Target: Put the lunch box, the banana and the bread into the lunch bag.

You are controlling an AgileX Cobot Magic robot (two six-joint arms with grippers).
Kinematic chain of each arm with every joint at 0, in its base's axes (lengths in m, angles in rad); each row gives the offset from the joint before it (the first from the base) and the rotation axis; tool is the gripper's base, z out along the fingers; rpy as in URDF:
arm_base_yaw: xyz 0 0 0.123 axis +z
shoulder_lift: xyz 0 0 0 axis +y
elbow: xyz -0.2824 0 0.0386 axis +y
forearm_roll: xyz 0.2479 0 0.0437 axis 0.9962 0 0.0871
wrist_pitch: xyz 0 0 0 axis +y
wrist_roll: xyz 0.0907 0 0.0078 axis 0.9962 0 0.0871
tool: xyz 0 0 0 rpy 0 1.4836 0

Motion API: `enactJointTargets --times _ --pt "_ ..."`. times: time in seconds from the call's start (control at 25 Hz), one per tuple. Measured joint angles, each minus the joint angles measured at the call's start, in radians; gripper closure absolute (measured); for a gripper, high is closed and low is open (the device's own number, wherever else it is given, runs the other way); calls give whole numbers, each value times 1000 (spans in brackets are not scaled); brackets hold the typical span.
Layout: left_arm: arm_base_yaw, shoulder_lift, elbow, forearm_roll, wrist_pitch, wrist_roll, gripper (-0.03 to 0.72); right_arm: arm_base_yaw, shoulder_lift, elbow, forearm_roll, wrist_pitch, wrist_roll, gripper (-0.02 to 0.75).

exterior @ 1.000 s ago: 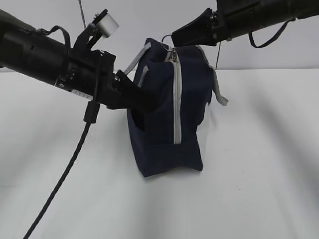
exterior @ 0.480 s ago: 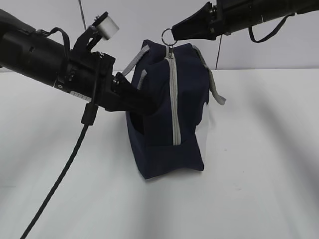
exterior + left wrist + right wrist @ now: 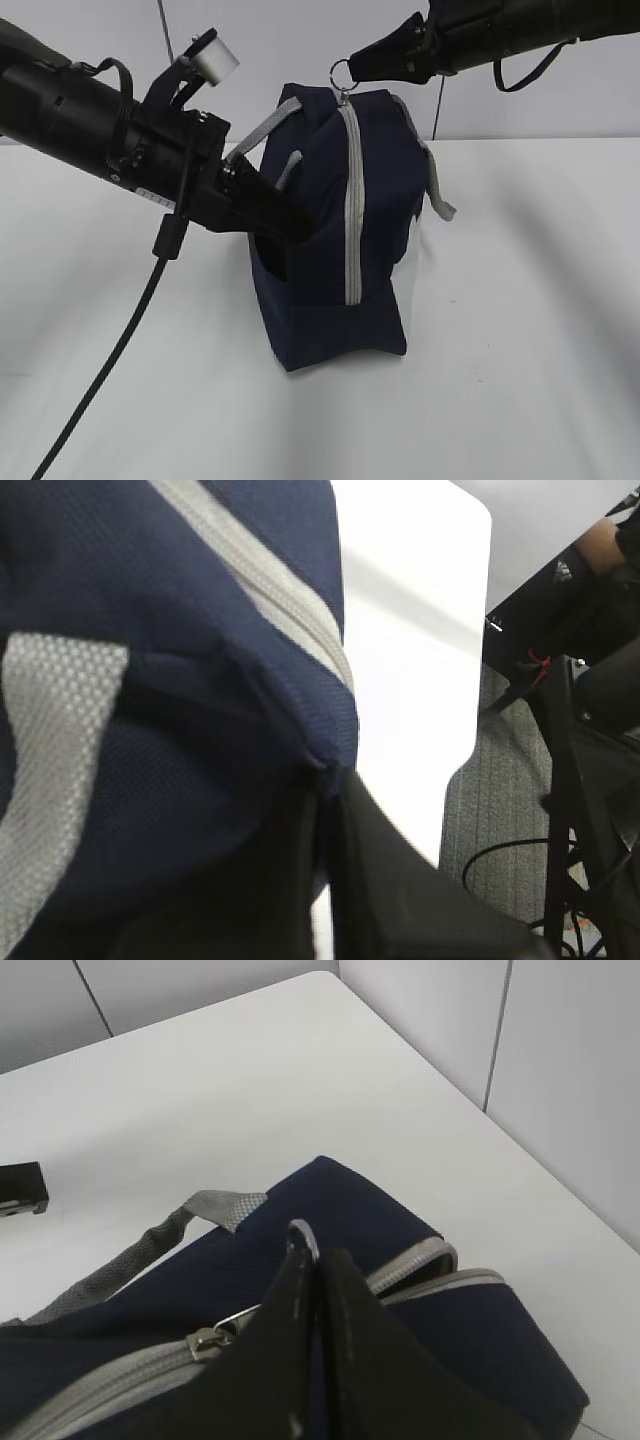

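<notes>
The bag's side is held by my left gripper far below the ring pull, so that gripper should take the top beside the zipper (image 3: 318,102) while my right gripper keeps hold of the ring.
The navy lunch bag (image 3: 330,220) stands on the white table with its grey zipper strip (image 3: 350,200) facing me. My right gripper (image 3: 350,65) is shut on the ring pull (image 3: 339,72) at the bag's top. In the right wrist view the gripper (image 3: 315,1255) pinches the ring pull (image 3: 302,1235) above the zipper slider (image 3: 205,1338). My left gripper (image 3: 303,228) is shut on the bag's fabric on its left side. In the left wrist view the gripper (image 3: 328,780) clamps a navy fold (image 3: 300,710). The lunch box, banana and bread are out of view.
A grey strap handle (image 3: 265,130) arches over my left gripper, and another (image 3: 438,195) hangs on the right. A black cable (image 3: 120,350) dangles from the left arm. The table edge (image 3: 470,740) and floor cables show in the left wrist view. Part of my left arm shows at the far left of the right wrist view.
The ring pull has come into view at the right gripper's tip. The bag's top has shifted slightly and the left strap has lifted. Both grippers keep their hold.
</notes>
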Motion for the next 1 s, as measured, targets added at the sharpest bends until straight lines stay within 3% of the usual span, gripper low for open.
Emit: enactJointTargets --times 0.72,1.0 --pt "-4 0 0 44 88 -60 683 -2 243 -310 37 -21 2 738" --pt "-4 -14 20 49 82 -83 683 -57 322 -367 52 43 12 738"
